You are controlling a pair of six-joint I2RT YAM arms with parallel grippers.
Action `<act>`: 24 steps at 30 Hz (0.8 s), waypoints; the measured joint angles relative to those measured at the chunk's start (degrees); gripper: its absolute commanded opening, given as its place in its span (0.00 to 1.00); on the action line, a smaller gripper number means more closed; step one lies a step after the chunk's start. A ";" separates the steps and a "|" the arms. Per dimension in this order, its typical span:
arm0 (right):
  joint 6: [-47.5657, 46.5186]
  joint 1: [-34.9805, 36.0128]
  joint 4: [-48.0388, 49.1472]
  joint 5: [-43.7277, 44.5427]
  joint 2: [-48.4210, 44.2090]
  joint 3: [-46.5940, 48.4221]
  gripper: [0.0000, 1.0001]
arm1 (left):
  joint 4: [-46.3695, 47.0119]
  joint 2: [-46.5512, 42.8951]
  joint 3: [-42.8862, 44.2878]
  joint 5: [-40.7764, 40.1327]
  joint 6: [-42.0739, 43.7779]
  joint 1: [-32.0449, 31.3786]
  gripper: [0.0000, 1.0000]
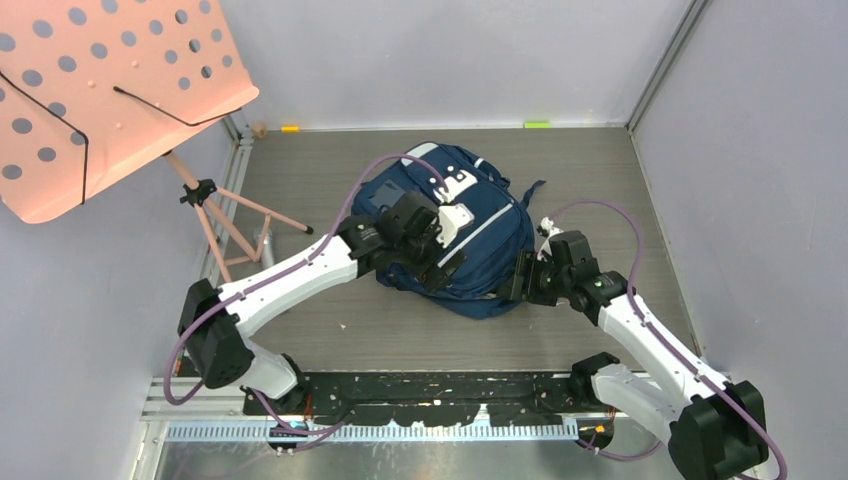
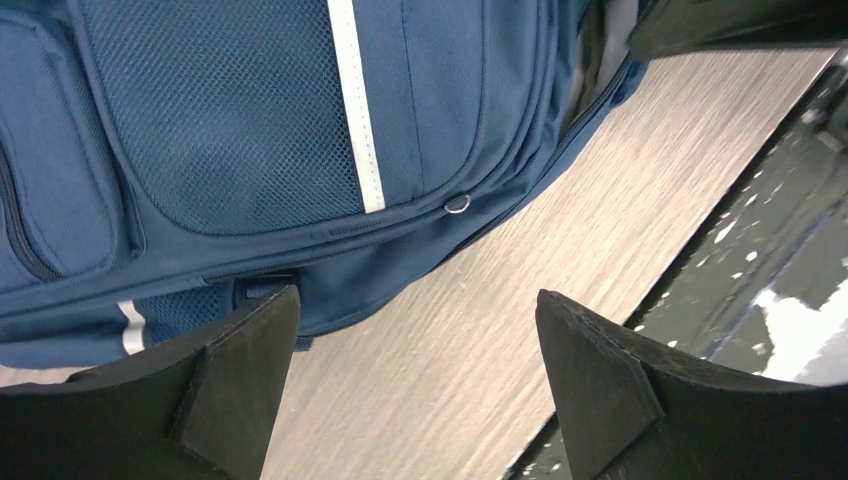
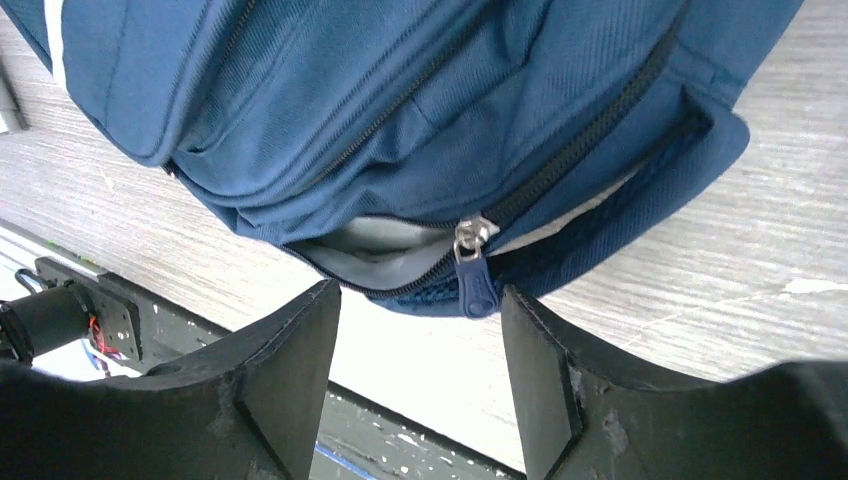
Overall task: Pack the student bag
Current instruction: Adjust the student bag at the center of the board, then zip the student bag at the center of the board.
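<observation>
The fingers of my left gripper span just the bag's lower edge and the table beside it, so they should move further over the bag and pinch it at the white stripe's end [image 2: 376,203] before my right gripper closes the zipper.
The student bag [image 1: 490,225] is a navy backpack with white stripe trim, lying on the grey table mid-scene. My left gripper [image 1: 443,270] is open over the bag's near left edge; in the left wrist view [image 2: 415,330] the bag's lower edge and bare table lie between its fingertips, with the bag's mesh pocket [image 2: 230,120] beyond. My right gripper [image 1: 517,280] is open at the bag's near right edge. In the right wrist view [image 3: 420,315] a blue zipper pull [image 3: 476,282] hangs just past the fingertips, close to the right finger [image 3: 535,360]. The zipper is partly open and shows grey lining [image 3: 385,250].
A pink perforated music stand [image 1: 100,90] leans at the far left, its tripod legs [image 1: 235,225] standing on the table's left side. A black mounting rail [image 1: 430,385] runs along the near edge. Grey walls close in the table at the back and on the right.
</observation>
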 measured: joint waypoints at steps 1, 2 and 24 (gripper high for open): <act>0.50 0.00 -0.39 -0.39 -0.61 -0.66 0.67 | 0.15 0.76 -0.07 0.02 1.53 0.00 0.91; 0.98 0.07 -0.79 -0.52 -1.31 -1.01 0.67 | 0.44 1.38 -0.26 0.04 2.97 -0.02 0.92; 4.79 0.20 4.02 4.31 -1.64 -4.00 0.60 | 18.73 13.60 -3.17 -5.57 18.60 -5.88 1.00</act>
